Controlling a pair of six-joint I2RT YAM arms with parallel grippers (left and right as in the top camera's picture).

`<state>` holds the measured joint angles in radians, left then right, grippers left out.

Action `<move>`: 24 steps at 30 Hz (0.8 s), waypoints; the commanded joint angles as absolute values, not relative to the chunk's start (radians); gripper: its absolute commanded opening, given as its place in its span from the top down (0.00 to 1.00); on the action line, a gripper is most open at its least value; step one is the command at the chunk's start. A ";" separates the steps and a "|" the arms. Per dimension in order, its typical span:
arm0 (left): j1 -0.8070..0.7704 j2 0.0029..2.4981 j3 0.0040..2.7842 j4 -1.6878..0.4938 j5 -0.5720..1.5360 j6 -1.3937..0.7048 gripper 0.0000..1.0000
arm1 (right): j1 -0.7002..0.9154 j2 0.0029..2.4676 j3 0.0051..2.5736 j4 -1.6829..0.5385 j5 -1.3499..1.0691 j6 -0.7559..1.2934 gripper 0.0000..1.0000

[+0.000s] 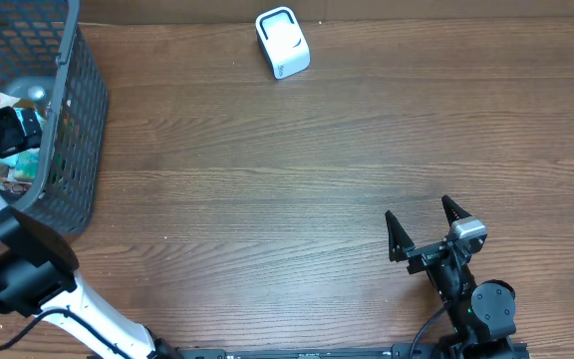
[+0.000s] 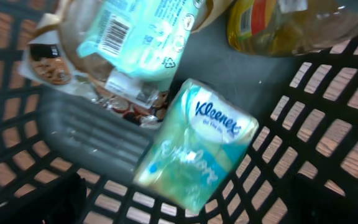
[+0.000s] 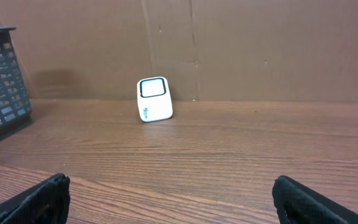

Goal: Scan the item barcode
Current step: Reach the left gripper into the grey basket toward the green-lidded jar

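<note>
The next step is for my left gripper to go down and close around the green-lidded jar under the green and white Kleenex tissue pack (image 1: 25, 165) (image 2: 194, 152), beside the pale blue packet.
Inside the dark mesh basket (image 1: 80, 110), a green and white Kleenex tissue pack (image 2: 197, 146) lies on top of the green-lidded jar. My left gripper (image 2: 188, 208) hovers well above the pack, open, with one dark finger (image 2: 42, 202) at each lower corner of the left wrist view and nothing between them. Further in lies a pale blue packet with a printed barcode (image 2: 114, 34). The white scanner (image 1: 282, 43) stands at the table's far edge, also in the right wrist view as a white scanner (image 3: 154, 99). My right gripper (image 1: 422, 227) rests open and empty over the table at the front right.
The basket also holds a bottle of yellow liquid (image 2: 284, 25) and a brown snack packet (image 2: 45, 62). Its mesh wall (image 2: 328, 124) shows below the left gripper. A brown cardboard wall (image 3: 260, 43) backs the wooden table (image 1: 297, 179).
</note>
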<state>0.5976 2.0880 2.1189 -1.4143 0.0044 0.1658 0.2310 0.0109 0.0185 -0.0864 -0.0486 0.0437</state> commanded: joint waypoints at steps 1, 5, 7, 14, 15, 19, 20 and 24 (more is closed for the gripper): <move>0.595 2.132 2.116 -1.412 0.046 0.195 0.00 | 0.235 0.003 0.008 -0.081 -0.053 0.036 0.00; 0.595 2.177 2.115 -1.414 0.054 0.194 0.00 | 0.235 0.003 0.008 -0.081 -0.053 0.036 0.00; 0.592 2.198 2.115 -1.417 0.057 0.194 0.00 | 0.235 0.003 0.008 -0.081 -0.053 0.036 0.00; 0.588 2.210 2.115 -1.408 0.057 0.171 0.00 | 0.235 0.003 0.008 -0.081 -0.053 0.036 0.00; 0.588 2.210 2.115 -1.409 0.056 0.171 0.00 | 0.235 0.003 0.008 -0.081 -0.053 0.036 0.00; 0.586 2.211 2.099 -1.396 0.056 0.171 0.00 | 0.235 0.003 0.008 -0.081 -0.053 0.036 0.00; 0.586 2.211 2.093 -1.394 0.056 0.171 0.00 | 0.235 0.003 0.008 -0.081 -0.053 0.036 0.00; 0.586 2.211 2.051 -1.373 0.057 0.171 0.00 | 0.235 0.003 0.008 -0.081 -0.053 0.036 0.00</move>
